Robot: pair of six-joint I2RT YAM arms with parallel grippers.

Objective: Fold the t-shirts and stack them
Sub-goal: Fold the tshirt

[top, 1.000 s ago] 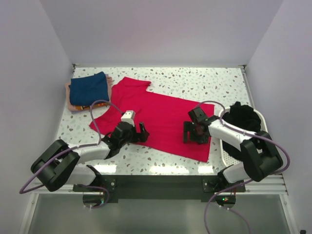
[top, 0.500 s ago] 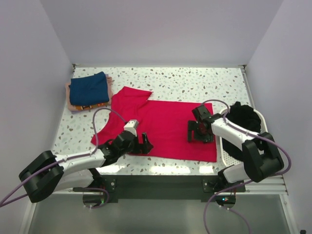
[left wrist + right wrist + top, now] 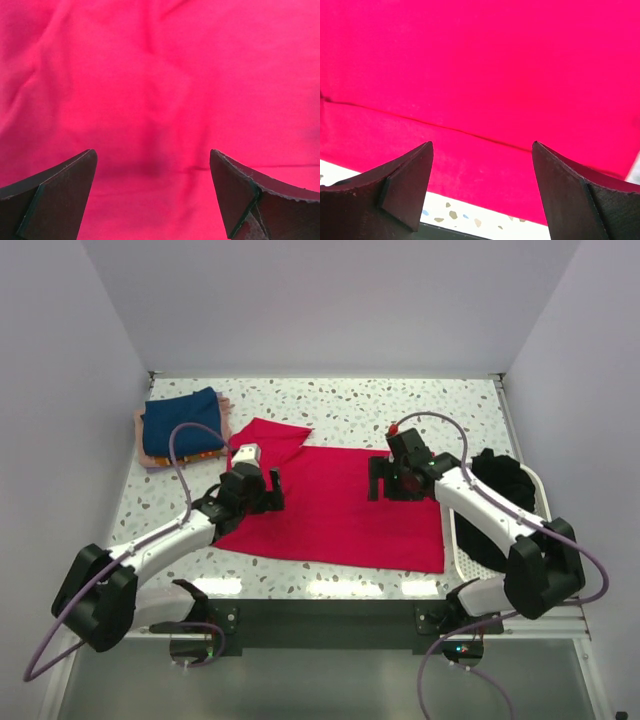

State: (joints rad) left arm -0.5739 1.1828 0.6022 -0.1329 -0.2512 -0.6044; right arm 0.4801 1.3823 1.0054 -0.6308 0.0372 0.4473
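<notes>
I will close my left gripper on the folded sleeve at the far corner [image 3: 257, 427] of the crimson-red t-shirt, beside the navy t-shirt.
A crimson-red t-shirt [image 3: 335, 510] lies spread flat in the middle of the table, one sleeve folded over at its far left corner [image 3: 275, 432]. My left gripper [image 3: 265, 490] hovers open over the shirt's left part; the left wrist view shows only red cloth [image 3: 160, 75] between its fingertips [image 3: 152, 152]. My right gripper [image 3: 380, 480] hangs open over the shirt's right part, with nothing between its jaws [image 3: 481, 144]; the right wrist view shows the red cloth [image 3: 480, 60] and its near hem. A folded navy t-shirt [image 3: 182, 420] rests on a pale pink one [image 3: 150, 455] at the far left.
A white perforated basket [image 3: 463, 545] stands at the right edge with black t-shirts [image 3: 497, 480] heaped in it. The speckled table [image 3: 400, 410] shows behind the red shirt. Walls enclose the table on three sides.
Both grippers have moved from the shirt's near edge towards the back, the left one also leftward. The red shirt now lies squarer, its near hem straight along the table's front.
</notes>
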